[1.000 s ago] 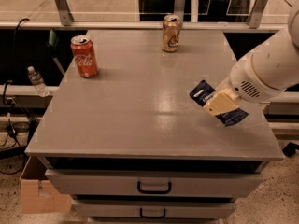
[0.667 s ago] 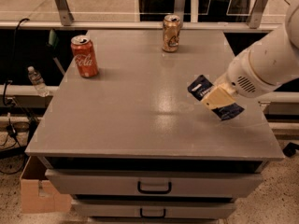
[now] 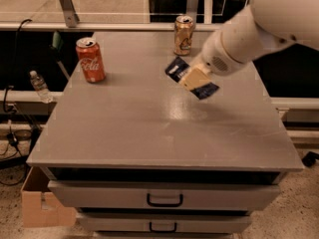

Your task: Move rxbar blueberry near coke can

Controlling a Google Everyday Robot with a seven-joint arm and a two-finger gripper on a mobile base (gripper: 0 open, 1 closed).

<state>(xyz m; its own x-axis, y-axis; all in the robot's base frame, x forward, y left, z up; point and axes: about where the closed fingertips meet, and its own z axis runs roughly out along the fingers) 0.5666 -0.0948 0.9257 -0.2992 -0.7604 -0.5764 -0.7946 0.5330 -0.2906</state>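
Observation:
I need to release the rxbar blueberry beside the coke can (image 3: 127,67), on its side toward the tan and gold can.
The rxbar blueberry (image 3: 177,69) is a flat dark navy wrapper, held in the air above the grey table (image 3: 149,128), right of centre. My gripper (image 3: 195,78) is shut on its middle, with tan fingers (image 3: 198,81) across it, and the white arm reaches in from the upper right. The coke can (image 3: 90,59) is red with white script and stands upright near the table's back left. The bar is well to the right of it.
A tan and gold can (image 3: 183,35) stands at the back centre, just behind the held bar. A plastic bottle (image 3: 39,86) and cables lie left of the table. Drawers (image 3: 164,200) are below the front edge, and a cardboard box (image 3: 40,203) is on the floor at lower left.
My gripper has carried the rxbar blueberry up and to the left, away from the right edge toward the table's middle. The cans have not moved.

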